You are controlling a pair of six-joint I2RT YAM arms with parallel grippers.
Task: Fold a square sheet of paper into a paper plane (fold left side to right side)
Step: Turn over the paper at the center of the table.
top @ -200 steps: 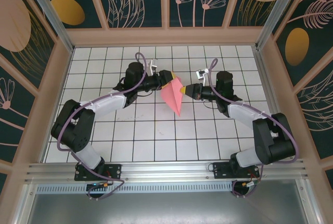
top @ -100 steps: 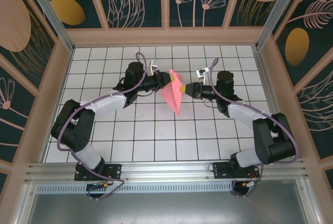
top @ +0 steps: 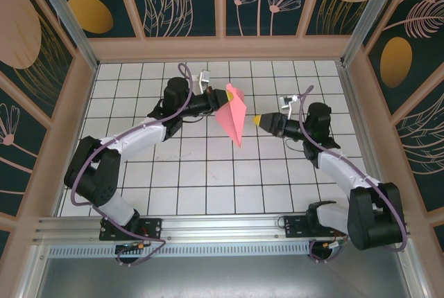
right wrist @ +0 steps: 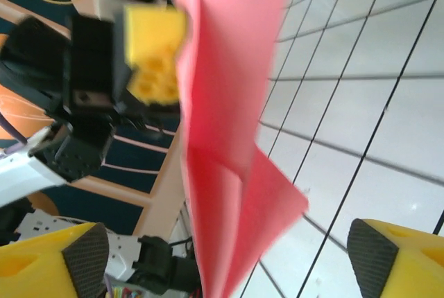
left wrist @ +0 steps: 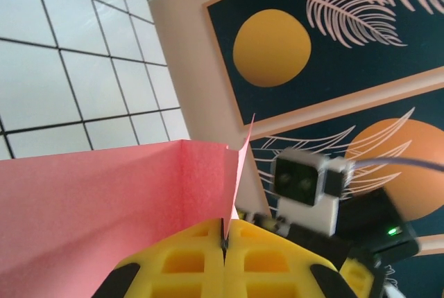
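My left gripper holds just the paper's far edge, its near tip dangles, so I should pinch above the paper's tip (top: pixel 238 129) with my right gripper before lowering it.
The pink-red square sheet of paper (top: pixel 233 116), folded into a slim pointed plane shape, hangs above the tiles at mid-table with its tip toward the near side. My left gripper (top: pixel 223 95) is shut on its far upper edge; in the left wrist view the yellow fingers (left wrist: pixel 187 260) pinch the paper (left wrist: pixel 104 201) where they meet. My right gripper (top: pixel 258 120) stands open just right of the paper and apart from it. In the right wrist view the paper (right wrist: pixel 229 97) hangs ahead of the spread right gripper (right wrist: pixel 227 256), with the left gripper's fingers (right wrist: pixel 156 55) behind it.
White grid-tiled table (top: pixel 208 173) with wooden-framed patterned walls (top: pixel 222 47) on the far, left and right sides. A metal rail (top: pixel 222 225) runs along the near edge by the arm bases. The right wrist's camera housing (left wrist: pixel 304 187) sits close to the left gripper.
My right gripper has let go of the paper, opened wide and drawn back to the right. My left gripper has shut on the paper and now holds it alone, slightly higher up.
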